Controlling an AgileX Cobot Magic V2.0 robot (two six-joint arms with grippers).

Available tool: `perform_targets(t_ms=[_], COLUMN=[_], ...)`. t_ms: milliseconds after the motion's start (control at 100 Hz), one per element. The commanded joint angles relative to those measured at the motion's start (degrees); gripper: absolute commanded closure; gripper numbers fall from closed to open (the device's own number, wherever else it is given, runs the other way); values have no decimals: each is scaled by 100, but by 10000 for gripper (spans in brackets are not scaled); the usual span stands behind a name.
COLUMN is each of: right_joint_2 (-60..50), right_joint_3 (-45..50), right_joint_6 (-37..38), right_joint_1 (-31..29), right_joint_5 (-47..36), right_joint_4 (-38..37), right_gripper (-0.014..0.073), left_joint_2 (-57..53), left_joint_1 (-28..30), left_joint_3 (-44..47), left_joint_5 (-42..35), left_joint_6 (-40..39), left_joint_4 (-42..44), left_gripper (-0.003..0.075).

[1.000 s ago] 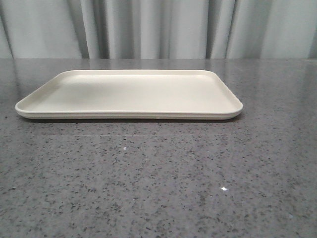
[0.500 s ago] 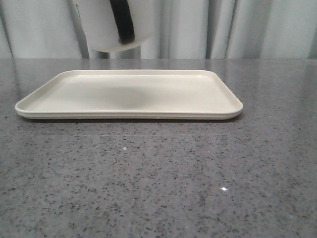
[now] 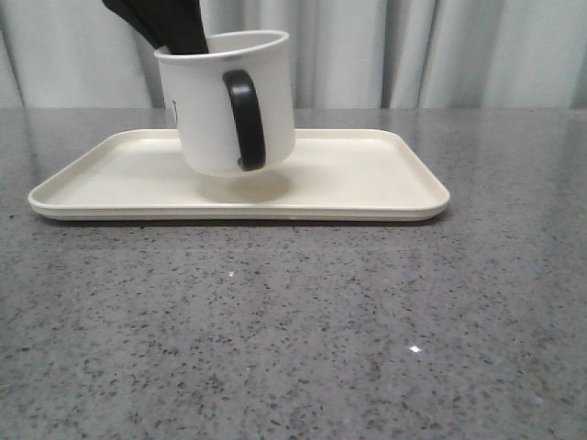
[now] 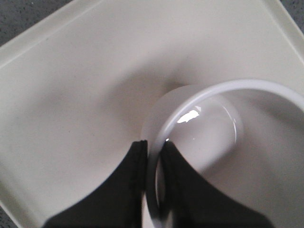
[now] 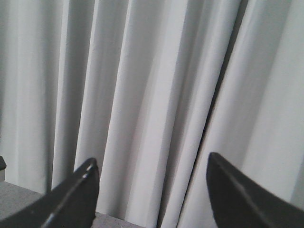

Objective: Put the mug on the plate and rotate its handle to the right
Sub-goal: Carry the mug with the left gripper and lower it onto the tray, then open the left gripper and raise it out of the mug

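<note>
My left gripper will put the white mug down on the cream plate [image 3: 242, 193] near the middle of the plate's front edge and let go of it.
The white mug [image 3: 213, 105] hangs tilted just above the cream plate [image 3: 367, 179], over its left-middle part, casting a shadow under it. Its black handle [image 3: 246, 119] faces the camera, slightly right. My left gripper [image 3: 174, 32] comes down from above and is shut on the mug's rim, one finger inside and one outside. In the left wrist view the fingers [image 4: 123, 190] pinch the rim of the mug [image 4: 204, 128] over the plate [image 4: 71, 85]. My right gripper [image 5: 152, 190] is open and empty, facing the curtain.
A grey speckled table [image 3: 293, 339] stretches in front of the plate. A pale pleated curtain [image 3: 440, 55] hangs behind the table.
The mug has come down from the top of the front view, held by my left gripper, until it is just above the plate. One second ago the plate was bare.
</note>
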Motion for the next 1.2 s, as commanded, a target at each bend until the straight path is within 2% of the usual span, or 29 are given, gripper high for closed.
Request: perform_targets(t_ms=[0,1190], right_joint_2=[38,38], right_joint_3=[-164,-164], right_joint_6=[-34,-34], right_joint_1=[16,16], right_joint_5=[-135,-129], right_joint_4=[91,91], right_gripper=[106,106], left_joint_2=[-160,-25], left_joint_1=[-45,-45], left_joint_3=[-209,-186], left_joint_5=[-168,-43], left_joint_6=[-12,-12], left_joint_4=[-146,-169], left_gripper=[740,740])
